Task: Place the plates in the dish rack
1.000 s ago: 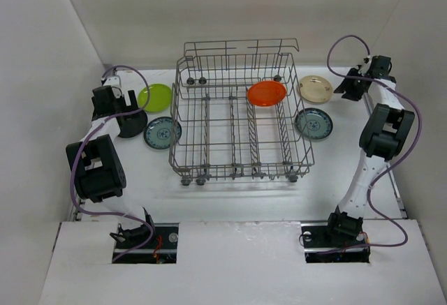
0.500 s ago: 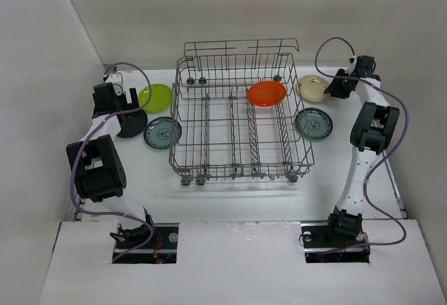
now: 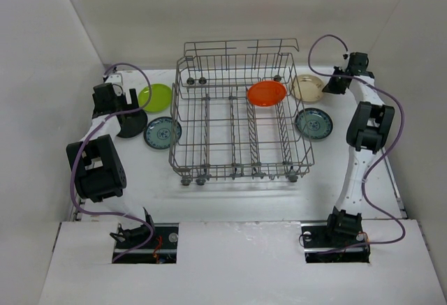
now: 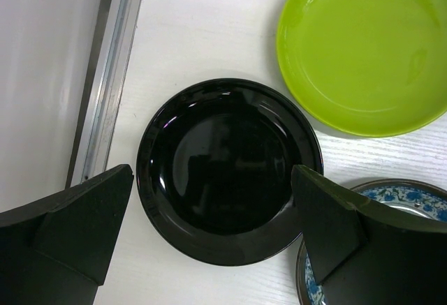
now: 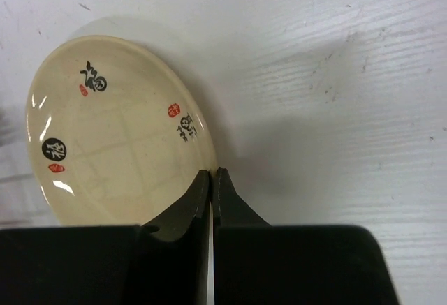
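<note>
My right gripper should release the cream plate in the dish rack slot [image 3: 269, 113] in front of the orange plate.
The grey wire dish rack [image 3: 241, 116] stands mid-table with the orange plate [image 3: 267, 93] inside at its back right. My right gripper [image 3: 334, 84] is shut on the right rim of the cream plate [image 3: 309, 87], which is tilted; the wrist view shows the jaws [image 5: 211, 174] pinching the cream plate [image 5: 112, 137]. My left gripper [image 3: 120, 106] hovers open over the black plate [image 3: 131, 123], its fingers either side of that plate [image 4: 227, 165]. The lime green plate [image 3: 155, 97] and one teal plate [image 3: 163, 132] lie left of the rack. The other teal plate [image 3: 313, 123] lies right of it.
White walls close in the table on the left, back and right. A metal rail [image 4: 105, 88] runs along the table's left edge beside the black plate. The lime plate [image 4: 367, 47] and the teal plate [image 4: 412, 197] lie close to my left fingers.
My right arm has reached left to the cream plate and closed on its rim; the plate has shifted slightly left and tipped. The left arm has not moved.
</note>
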You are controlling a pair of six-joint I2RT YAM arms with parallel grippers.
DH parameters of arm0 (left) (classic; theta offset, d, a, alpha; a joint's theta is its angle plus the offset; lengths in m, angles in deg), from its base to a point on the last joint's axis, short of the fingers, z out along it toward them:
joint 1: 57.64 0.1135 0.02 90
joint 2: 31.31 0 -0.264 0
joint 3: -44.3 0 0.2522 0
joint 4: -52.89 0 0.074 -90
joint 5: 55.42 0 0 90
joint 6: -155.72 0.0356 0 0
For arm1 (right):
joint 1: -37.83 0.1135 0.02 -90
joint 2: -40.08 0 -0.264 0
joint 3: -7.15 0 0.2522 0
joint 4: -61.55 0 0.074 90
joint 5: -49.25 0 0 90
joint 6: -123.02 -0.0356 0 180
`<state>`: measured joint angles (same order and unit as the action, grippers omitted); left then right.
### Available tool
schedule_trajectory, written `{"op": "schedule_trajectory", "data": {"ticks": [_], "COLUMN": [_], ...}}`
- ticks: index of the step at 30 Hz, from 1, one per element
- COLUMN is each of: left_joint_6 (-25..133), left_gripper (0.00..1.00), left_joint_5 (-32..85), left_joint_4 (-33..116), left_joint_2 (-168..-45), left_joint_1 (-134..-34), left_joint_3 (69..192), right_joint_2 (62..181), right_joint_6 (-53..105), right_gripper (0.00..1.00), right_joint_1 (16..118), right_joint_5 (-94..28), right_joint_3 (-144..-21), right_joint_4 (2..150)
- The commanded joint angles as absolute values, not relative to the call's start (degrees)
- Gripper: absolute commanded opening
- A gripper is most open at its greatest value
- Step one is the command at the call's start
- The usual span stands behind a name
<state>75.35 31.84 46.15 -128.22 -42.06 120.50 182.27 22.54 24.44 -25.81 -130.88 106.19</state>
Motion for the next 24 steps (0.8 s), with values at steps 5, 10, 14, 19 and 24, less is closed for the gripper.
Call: {"op": "schedule_trajectory", "data": {"ticks": [5, 10, 14, 19, 24], "left_joint_6": [75.65, 75.65, 75.48, 75.65, 75.65], "left_gripper": [1.0, 1.0, 1.0, 1.0, 1.0], "left_joint_5": [31.42, 30.19, 29.93, 29.13, 28.78], "left_joint_4": [47.74, 49.58, 50.37, 51.08, 52.31], "left_joint_2": [-125.89, -125.18, -125.71, -126.06, -125.71], "left_joint_1": [-40.45, -40.19, -40.19, -39.66, -39.05], "left_joint_3": [118.19, 115.99, 115.99, 116.16, 114.94], "right_joint_2": [165.78, 154.01, 144.69, 132.91, 121.4], "right_joint_6": [26.17, 27.48, 30.38, 40.46, 58.38], "right_gripper": [0.0, 0.0, 0.0, 0.0, 0.0], "right_joint_1": [24.43, 24.42, 25.04, 30.56, 39.52], "right_joint_5": [-32.84, -33.11, -32.23, -30.65, -27.93], "right_joint_3": [-124.75, -117.02, -112.27, -104.81, -91.72], "right_joint_4": [101.51, 97.38, 94.57, 87.99, 79.2]}}
